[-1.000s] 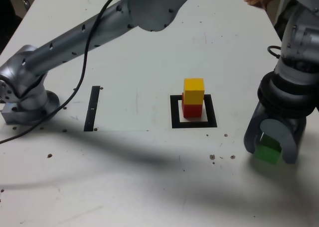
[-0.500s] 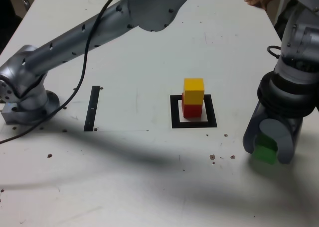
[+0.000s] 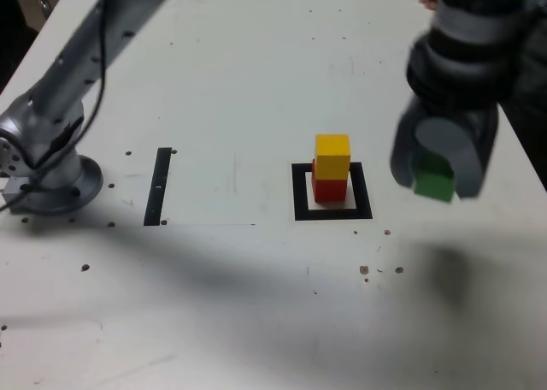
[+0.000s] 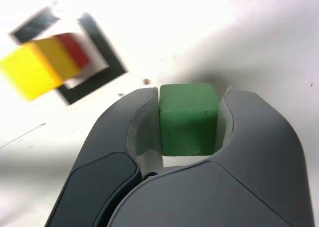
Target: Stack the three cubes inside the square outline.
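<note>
Next, I let go of the green cube with my gripper on top of the yellow cube (image 3: 333,135) (image 4: 29,72), so that it becomes the highest block in the stack.
The yellow cube (image 3: 332,155) sits on the red cube (image 3: 327,190) inside the black square outline (image 3: 332,212). My gripper (image 3: 438,174) hangs in the air at the exterior view's right of the stack, shut on the green cube (image 3: 433,180). The wrist view shows the green cube (image 4: 188,119) clamped between both jaws of my gripper (image 4: 189,102), with the yellow cube (image 4: 30,71), the red cube (image 4: 74,49) and the outline (image 4: 102,53) on the table beyond it.
A narrow black strip (image 3: 158,186) lies on the white table (image 3: 239,296) at the exterior view's left of the outline. The arm's base (image 3: 47,172) stands at the far left. Small dark specks (image 3: 380,270) dot the table in front of the outline.
My gripper closed on the green cube, lifted it off the table and carried it up and toward the stack. The arm's links swung out of the upper part of the view.
</note>
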{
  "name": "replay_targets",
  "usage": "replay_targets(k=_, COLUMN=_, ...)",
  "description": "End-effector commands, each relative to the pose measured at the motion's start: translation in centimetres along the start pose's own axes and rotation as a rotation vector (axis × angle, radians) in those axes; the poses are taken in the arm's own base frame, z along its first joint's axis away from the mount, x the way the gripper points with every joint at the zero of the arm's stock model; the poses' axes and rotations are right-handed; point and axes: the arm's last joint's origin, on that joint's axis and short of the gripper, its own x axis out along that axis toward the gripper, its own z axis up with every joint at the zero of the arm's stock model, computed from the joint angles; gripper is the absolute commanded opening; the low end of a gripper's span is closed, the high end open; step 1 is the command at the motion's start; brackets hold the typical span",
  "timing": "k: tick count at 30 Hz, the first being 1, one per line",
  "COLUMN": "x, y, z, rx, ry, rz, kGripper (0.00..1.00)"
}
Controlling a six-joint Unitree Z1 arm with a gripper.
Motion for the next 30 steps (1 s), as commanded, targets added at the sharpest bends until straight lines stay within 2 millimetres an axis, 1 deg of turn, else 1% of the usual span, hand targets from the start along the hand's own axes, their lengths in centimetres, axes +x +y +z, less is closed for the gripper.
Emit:
replay_targets(k=1, x=-1.8, y=0.4, z=-1.6, rx=-0.027, ry=-0.01, rz=0.011, kGripper=0.28)
replay_targets(k=7, x=-3.7, y=1.3, z=-5.5, rx=-0.11, ry=0.014, rz=0.02, kGripper=0.28)
replay_targets(k=11, x=-4.3, y=2.0, z=-7.8, rx=-0.165, ry=0.034, rz=0.008, kGripper=0.28)
replay_targets(k=14, x=-4.5, y=2.7, z=-9.0, rx=-0.194, ry=0.046, rz=-0.007, kGripper=0.28)
replay_targets(k=20, x=-3.9, y=4.1, z=-10.4, rx=-0.247, ry=0.073, rz=-0.059, kGripper=0.28)
replay_targets(k=30, x=-2.4, y=5.8, z=-11.2, rx=-0.308, ry=0.113, rz=-0.126, kGripper=0.28)
